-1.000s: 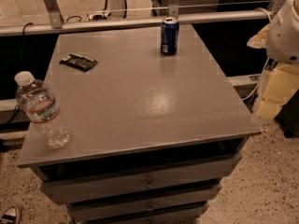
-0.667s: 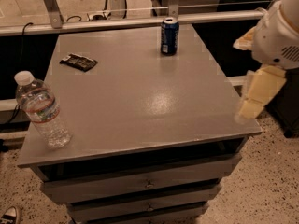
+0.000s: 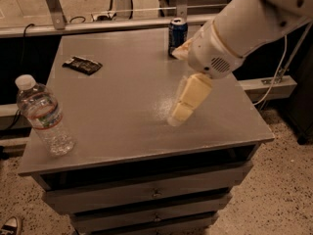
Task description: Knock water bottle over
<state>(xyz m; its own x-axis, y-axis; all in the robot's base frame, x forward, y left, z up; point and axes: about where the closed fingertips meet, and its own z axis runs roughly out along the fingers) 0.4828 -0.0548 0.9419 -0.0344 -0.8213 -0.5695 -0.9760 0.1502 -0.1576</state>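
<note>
The water bottle is next, and my gripper will go to it and close around the middle of its body (image 3: 45, 113), well below the white cap.
The water bottle (image 3: 43, 115), clear ribbed plastic with a white cap and a narrow white-and-red label band, stands upright near the front left corner of the grey table (image 3: 122, 102). My gripper (image 3: 182, 110) hangs from the white arm over the middle right of the table, well to the right of the bottle and apart from it. It points down toward the tabletop.
A blue soda can (image 3: 177, 35) stands at the table's back edge, just behind the arm. A dark flat packet (image 3: 82, 65) lies at the back left. Drawers (image 3: 155, 194) sit under the tabletop. A shoe (image 3: 10, 225) shows at the bottom left on the speckled floor.
The arm has swung in from the right edge of the view to over the middle right of the table. The bottle, can and packet have not moved.
</note>
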